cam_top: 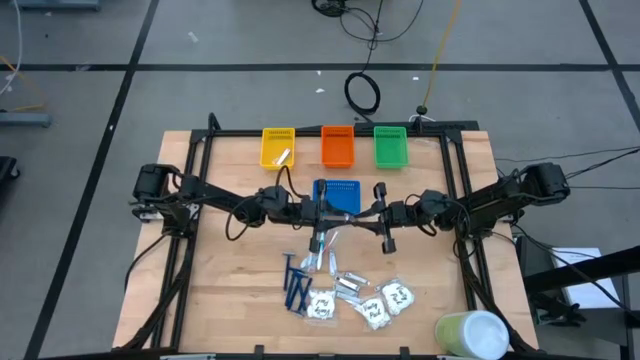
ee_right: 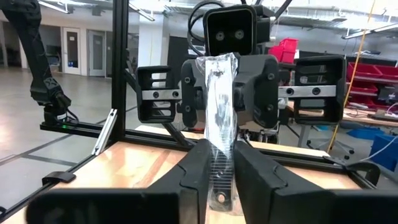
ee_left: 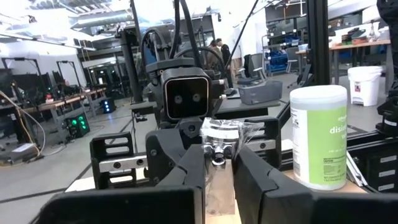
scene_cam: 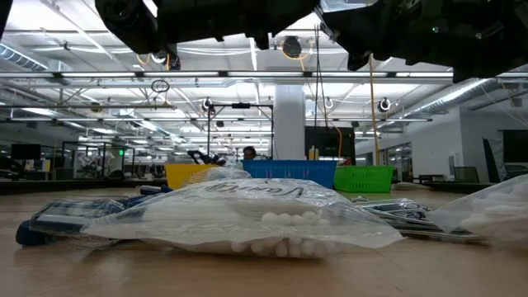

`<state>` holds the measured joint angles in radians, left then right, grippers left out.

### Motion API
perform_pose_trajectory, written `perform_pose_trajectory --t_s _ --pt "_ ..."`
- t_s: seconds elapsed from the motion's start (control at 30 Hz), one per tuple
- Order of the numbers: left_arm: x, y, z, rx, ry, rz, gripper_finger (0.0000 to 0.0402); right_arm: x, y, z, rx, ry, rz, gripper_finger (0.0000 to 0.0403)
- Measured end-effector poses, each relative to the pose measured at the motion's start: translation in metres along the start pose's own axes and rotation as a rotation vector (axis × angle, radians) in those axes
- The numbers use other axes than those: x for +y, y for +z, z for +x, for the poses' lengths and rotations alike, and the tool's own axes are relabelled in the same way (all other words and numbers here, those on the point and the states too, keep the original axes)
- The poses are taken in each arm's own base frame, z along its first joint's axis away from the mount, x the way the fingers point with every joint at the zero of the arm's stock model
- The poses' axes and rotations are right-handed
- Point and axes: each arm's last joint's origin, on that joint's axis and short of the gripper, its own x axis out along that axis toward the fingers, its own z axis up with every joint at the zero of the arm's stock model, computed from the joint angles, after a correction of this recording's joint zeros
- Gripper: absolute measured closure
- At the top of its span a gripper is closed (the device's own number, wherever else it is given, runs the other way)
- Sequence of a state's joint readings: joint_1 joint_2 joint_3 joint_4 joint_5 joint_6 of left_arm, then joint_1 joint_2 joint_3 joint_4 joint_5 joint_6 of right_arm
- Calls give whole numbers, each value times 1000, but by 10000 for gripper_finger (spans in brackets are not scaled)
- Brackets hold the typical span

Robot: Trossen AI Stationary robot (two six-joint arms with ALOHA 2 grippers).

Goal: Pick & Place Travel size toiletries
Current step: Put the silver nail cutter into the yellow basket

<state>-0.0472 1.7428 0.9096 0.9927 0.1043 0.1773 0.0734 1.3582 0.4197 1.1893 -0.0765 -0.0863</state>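
The left gripper should release the slim silvery packet inside the yellow tray (cam_top: pixel 285 158), next to the packet that lies there.
A slim clear, silvery packet (ee_right: pixel 219 106) is held in the air between my two grippers, which face each other over the table's middle. My left gripper (ee_left: pixel 217 168) comes from the table's left and is shut on one end of it. My right gripper (ee_right: pixel 219 180) comes from the right and is shut on the other end. In the high view they meet at the packet (cam_top: pixel 322 232), near the blue tray (cam_top: pixel 342 196). More toiletries lie flat on the table near its front: dark blue razors (cam_top: pixel 296 290), silvery packets (cam_top: pixel 350 285) and white sachets (cam_top: pixel 385 300). My left gripper pinches the packet's crumpled end (ee_left: pixel 219 144) between its two fingers. The fingers come in level from the table's left. The packet is clear of the table. My right gripper pinches the packet's other end (ee_right: pixel 220 186) between its two fingers, level from the table's right. The packet runs on from the fingers along their length toward the left gripper and is clear of the table.
Yellow (cam_top: pixel 277 146), orange (cam_top: pixel 338 146) and green (cam_top: pixel 390 146) trays stand in a row at the far edge. A big pale green-and-white cylinder (cam_top: pixel 472 335) stands at the near right corner. A clear bag of white pellets (scene_cam: pixel 247 219) fills the low view's foreground.
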Motion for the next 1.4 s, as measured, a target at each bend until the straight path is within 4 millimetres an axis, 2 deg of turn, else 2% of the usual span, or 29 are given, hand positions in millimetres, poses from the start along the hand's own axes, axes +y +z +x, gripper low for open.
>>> perform_pose_trajectory --t_s 0.17,0.4,0.5,0.63,0.87,1.07,1.17,1.4 --pt "1 0 0 10 29 -4 358 0 -4 0 48 -25 29 294" --pt "3 11 -2 -27 40 -10 363 -3 -8 -5 172 -143 50 180" --pt "3 10 -4 21 56 -20 362 -5 -10 -12 286 -230 29 134" --pt "9 24 -15 178 202 0 360 -5 -5 -25 389 -349 12 98" --pt "27 50 -61 495 619 -57 361 -6 8 -44 434 -429 48 104" --pt "58 43 -98 718 840 -113 361 -5 12 -51 450 -434 75 121" --pt "83 31 -111 744 907 -176 364 -5 12 -51 450 -434 73 127" --pt "143 -18 -154 741 1018 -414 360 -5 12 -51 451 -434 74 133"
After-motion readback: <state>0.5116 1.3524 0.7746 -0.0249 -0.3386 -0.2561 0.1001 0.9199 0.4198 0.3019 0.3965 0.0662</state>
